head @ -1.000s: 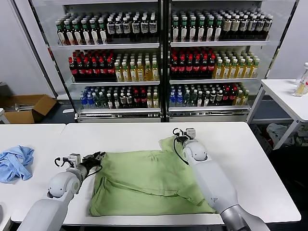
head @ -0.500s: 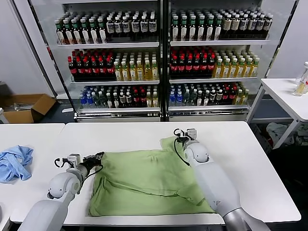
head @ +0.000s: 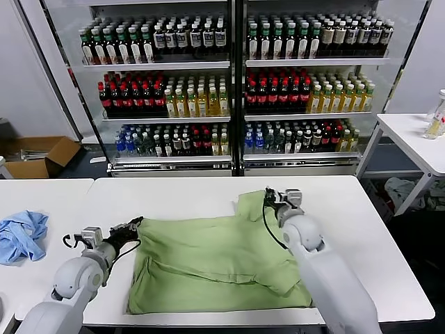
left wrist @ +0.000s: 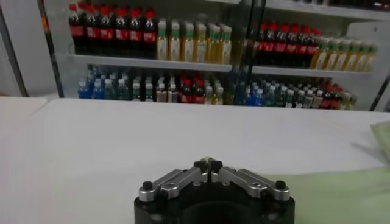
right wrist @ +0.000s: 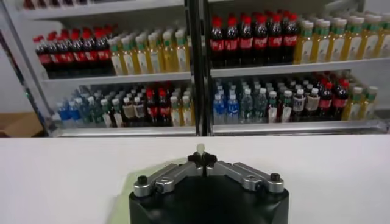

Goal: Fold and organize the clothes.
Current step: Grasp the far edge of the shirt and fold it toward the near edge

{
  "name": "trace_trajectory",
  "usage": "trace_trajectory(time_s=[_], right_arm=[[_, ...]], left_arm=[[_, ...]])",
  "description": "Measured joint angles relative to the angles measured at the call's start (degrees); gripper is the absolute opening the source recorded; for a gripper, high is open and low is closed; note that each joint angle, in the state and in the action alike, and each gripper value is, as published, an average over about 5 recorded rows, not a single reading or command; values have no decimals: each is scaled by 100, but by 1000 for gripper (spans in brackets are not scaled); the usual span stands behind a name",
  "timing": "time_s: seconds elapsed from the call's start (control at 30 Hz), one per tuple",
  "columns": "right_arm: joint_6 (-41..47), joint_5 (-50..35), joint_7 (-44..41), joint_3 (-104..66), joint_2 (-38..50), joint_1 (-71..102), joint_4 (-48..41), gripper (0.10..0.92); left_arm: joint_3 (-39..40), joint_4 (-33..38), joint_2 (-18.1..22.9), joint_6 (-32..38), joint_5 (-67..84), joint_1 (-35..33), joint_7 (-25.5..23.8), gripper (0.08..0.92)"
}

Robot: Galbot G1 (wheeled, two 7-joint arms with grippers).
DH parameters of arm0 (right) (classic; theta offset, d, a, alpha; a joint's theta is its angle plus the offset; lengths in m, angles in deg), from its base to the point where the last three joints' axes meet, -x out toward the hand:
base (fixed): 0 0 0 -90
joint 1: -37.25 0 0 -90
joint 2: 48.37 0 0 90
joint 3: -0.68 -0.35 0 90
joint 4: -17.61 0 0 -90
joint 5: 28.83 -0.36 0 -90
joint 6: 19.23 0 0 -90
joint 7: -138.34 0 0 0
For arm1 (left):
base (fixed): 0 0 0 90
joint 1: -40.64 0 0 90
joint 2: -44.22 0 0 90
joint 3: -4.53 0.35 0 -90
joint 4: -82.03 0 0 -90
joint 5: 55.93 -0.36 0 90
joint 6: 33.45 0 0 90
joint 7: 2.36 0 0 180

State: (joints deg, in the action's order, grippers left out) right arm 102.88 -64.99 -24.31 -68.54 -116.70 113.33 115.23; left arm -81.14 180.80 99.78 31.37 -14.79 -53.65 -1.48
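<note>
Next, I let go of the light green shirt's far corner with my right gripper at the shirt's side edge [head: 301, 252] under that gripper's arm.
The light green shirt [head: 215, 261] lies spread on the white table [head: 361, 236], its lower edge near the table's front edge. No collar, buttons or print show. My left gripper [head: 135, 224] is at the shirt's far left corner, jaws shut on a sliver of cloth; in the left wrist view [left wrist: 208, 165] the shirt [left wrist: 347, 195] trails off to one side. My right gripper [head: 273, 199] is at the shirt's far right corner, shut on a fold; a small nub of the shirt [right wrist: 200, 149] pokes out past its closed tips [right wrist: 202, 160].
A crumpled light blue garment [head: 21, 235] lies on the neighbouring table at the left. Glass-door fridges full of bottles [head: 229, 90] stand behind the table. Another white table [head: 410, 136] is at the far right, and a cardboard box [head: 42, 154] sits on the floor at the left.
The two grippers have moved apart, the left one to the left and the right one to the right. The shirt's far edge is drawn out wider between them.
</note>
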Motion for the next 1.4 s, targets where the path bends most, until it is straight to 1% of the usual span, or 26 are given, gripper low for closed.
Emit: trace_trajectory(time_s=[0.3, 0.63, 1.07, 1.4], right_arm=[[58, -121, 104, -448, 414, 1161, 1339, 106], [85, -108, 90, -1019, 591, 2306, 2336, 106], [97, 126, 9, -1485, 540, 3373, 3063, 106], [98, 416, -87, -1538, 448, 3884, 3189, 106]], left_arm=[[-219, 458, 18, 115, 27, -627, -6, 85], [-370, 770, -14, 171, -28, -1131, -42, 85], [-539, 1031, -104, -48, -34, -1413, -163, 85], [-636, 1046, -146, -442, -151, -1534, -375, 85]])
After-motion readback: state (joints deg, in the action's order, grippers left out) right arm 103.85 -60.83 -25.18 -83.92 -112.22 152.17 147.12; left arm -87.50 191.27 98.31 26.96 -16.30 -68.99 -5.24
